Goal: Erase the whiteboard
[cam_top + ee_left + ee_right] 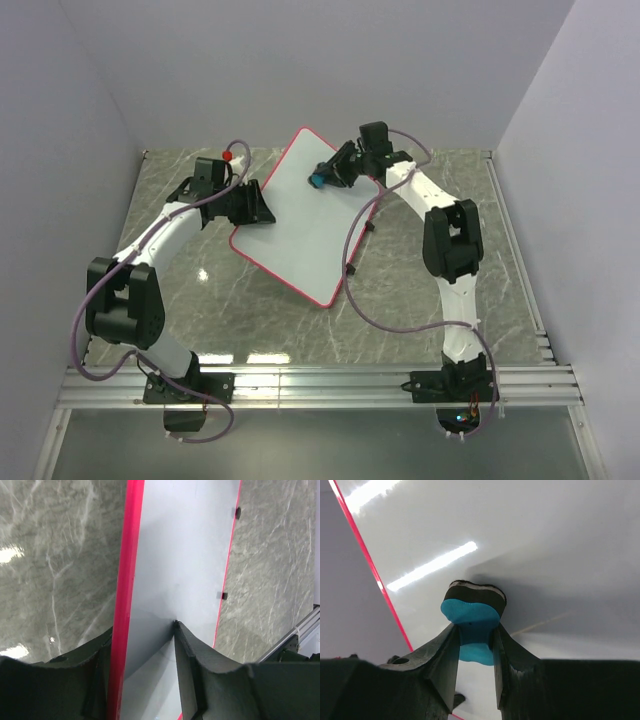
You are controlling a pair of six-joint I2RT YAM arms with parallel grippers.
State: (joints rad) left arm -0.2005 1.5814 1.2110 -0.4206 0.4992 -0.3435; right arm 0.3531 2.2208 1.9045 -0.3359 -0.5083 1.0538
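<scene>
Next, I set the blue eraser down with my right gripper on the marble [403, 271] next to the lower black clip of the whiteboard.
The whiteboard [305, 220], white with a thin red-pink rim, lies tilted across the middle of the marble table; its surface looks blank. My left gripper [255, 208] is shut on the board's left rim; in the left wrist view the whiteboard [185, 555] runs away between my fingers [192, 665]. My right gripper [330, 176] is shut on a small blue eraser [317, 181] and presses its dark felt face against the board's far part. In the right wrist view the eraser [472, 615] sits squeezed between the fingers [445, 655], on the whiteboard [545, 540].
Two small black clips [351, 270] sit on the board's right edge, also in the left wrist view [224, 596]. A red ball [229, 156] lies by the left arm. Grey walls enclose the marble table [440, 290]; a metal rail [320, 385] runs along the near edge.
</scene>
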